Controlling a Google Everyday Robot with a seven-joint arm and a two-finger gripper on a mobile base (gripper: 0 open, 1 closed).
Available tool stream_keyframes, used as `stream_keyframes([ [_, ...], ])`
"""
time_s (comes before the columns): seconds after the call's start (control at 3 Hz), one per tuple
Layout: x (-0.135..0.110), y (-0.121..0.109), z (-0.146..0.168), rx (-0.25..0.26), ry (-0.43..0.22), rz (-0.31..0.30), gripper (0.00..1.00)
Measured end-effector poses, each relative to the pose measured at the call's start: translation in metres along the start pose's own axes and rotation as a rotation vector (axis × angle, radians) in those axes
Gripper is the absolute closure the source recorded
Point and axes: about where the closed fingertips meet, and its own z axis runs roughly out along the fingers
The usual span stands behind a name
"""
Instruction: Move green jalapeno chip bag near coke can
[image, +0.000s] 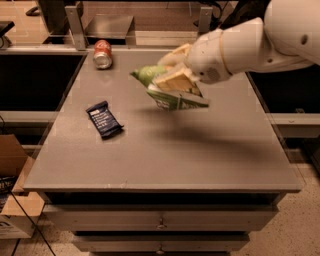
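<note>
Next, I release the green jalapeno chip bag, now hanging above the table's middle, from my gripper by the table's far edge (126, 59), beside the coke can.
The green jalapeno chip bag (167, 92) is a crinkly light-green foil bag, held in the air above the middle of the grey table (165, 150). My gripper (175, 70) is shut on the bag's top, with the white arm reaching in from the upper right. The coke can (102, 53) is a red can lying on its side at the table's far left corner, silver end toward me. The bag hangs to the right of the can, apart from it.
A small dark blue bar wrapper (104, 119) lies on the table's left half. Metal posts (75, 22) and a rail stand behind the table's far edge. A cardboard box (12, 200) sits on the floor at the lower left. Drawers (160, 220) front the table.
</note>
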Motion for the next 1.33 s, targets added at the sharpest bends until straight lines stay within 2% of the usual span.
stream_keyframes([
  [0.33, -0.035, -0.036, 0.043, 0.026, -0.132, -0.057, 1.00],
  [0.67, -0.057, -0.077, 0.088, 0.073, -0.196, -0.088, 1.00],
  [1.0, -0.062, -0.117, 0.133, 0.116, -0.203, -0.086, 1.00],
  [1.33, -0.053, -0.149, 0.166, 0.139, -0.199, -0.051, 1.00],
])
